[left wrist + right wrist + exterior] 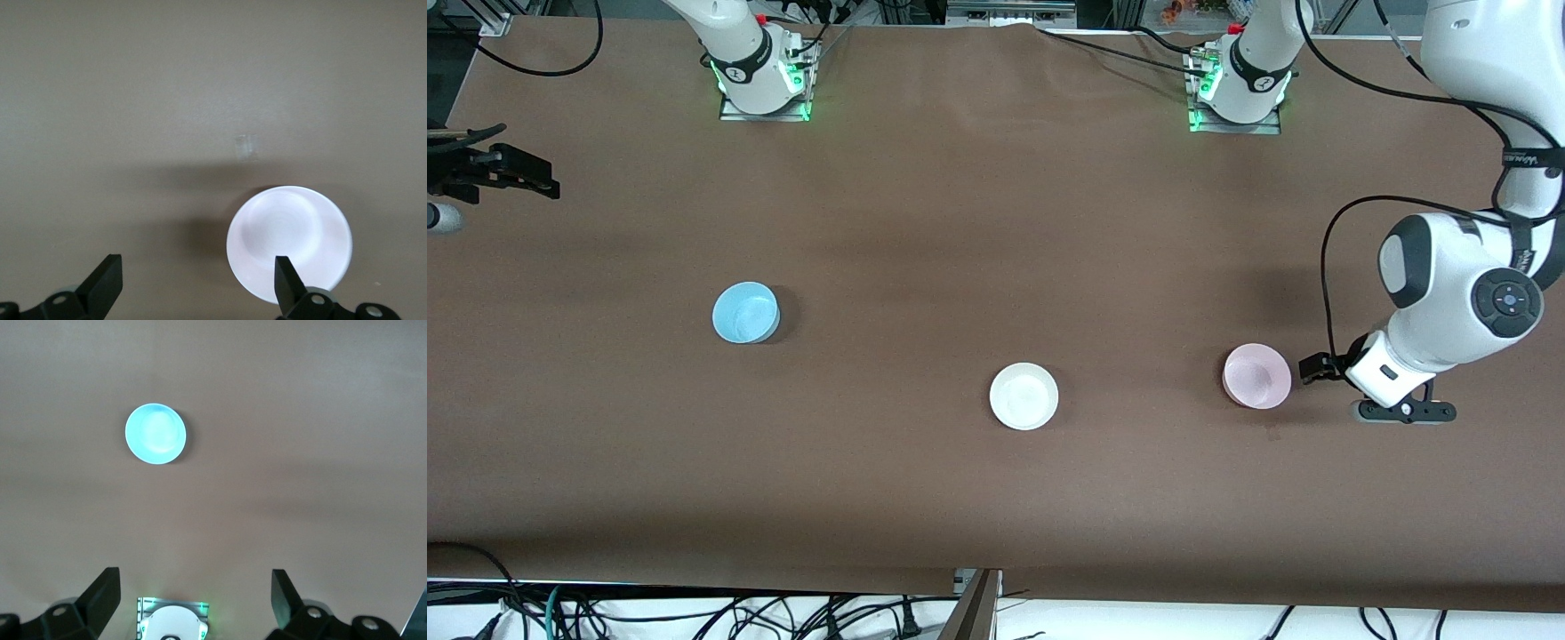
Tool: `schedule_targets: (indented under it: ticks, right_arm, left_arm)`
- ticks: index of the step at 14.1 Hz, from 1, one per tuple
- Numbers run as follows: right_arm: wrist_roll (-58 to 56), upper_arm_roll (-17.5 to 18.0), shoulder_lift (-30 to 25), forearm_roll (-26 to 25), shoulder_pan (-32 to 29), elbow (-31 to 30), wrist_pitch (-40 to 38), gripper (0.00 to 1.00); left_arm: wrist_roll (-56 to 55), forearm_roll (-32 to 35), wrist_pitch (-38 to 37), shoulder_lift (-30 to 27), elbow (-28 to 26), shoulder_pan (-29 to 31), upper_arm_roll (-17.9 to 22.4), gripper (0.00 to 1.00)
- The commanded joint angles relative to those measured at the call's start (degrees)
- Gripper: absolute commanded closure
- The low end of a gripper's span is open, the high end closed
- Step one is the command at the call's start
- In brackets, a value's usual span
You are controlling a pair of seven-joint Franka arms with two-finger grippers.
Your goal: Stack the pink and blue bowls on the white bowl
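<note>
I should next close my left gripper on the rim of the pink bowl (1287, 362) (229, 263), at that bowl's side farthest from the white bowl.
The white bowl (1024, 396) sits mid-table, near the front camera. The blue bowl (745, 312) sits toward the right arm's end and shows small in the right wrist view (155, 433). The pink bowl (1256, 375) sits toward the left arm's end. My left gripper (1403, 412) hangs over the table beside the pink bowl, open and empty. In the left wrist view (198, 287) one finger (288, 280) overlaps the rim of the pink bowl (289, 233). My right gripper (525, 178) is held high at the right arm's end of the table, open and empty (193, 600).
The brown table (996, 222) carries only the three bowls, each standing apart. The arm bases (763, 80) (1238, 89) stand along the edge farthest from the front camera. The right arm's base shows in the right wrist view (173, 623). Cables hang below the near edge.
</note>
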Motion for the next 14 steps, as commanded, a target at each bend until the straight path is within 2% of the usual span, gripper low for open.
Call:
schedule_targets:
  ticks: [1, 7, 10, 14]
  right_arm:
    - [0.2, 0.1, 3.2, 1.2, -0.3, 1.0, 2.3, 0.00]
    - [-0.1, 0.7, 13.6, 1.8, 0.5, 0.6, 10.6, 0.00]
    - [-0.2, 0.8, 18.9, 5.2, 0.9, 0.6, 12.4, 0.00]
    - [-0.2, 0.7, 23.7, 5.6, 0.9, -0.2, 17.0, 0.00]
  left_arm:
    - [0.6, 1.2, 4.6, -0.9, -5.0, 0.9, -0.2, 0.00]
    - [0.2, 0.5, 13.0, -0.9, -12.0, 0.9, -0.5, 0.00]
    - [0.2, 0.4, 15.2, 0.0, -12.7, 1.0, -0.6, 0.00]
    - [-0.4, 0.3, 16.4, 1.0, -12.8, 0.7, -0.7, 0.05]
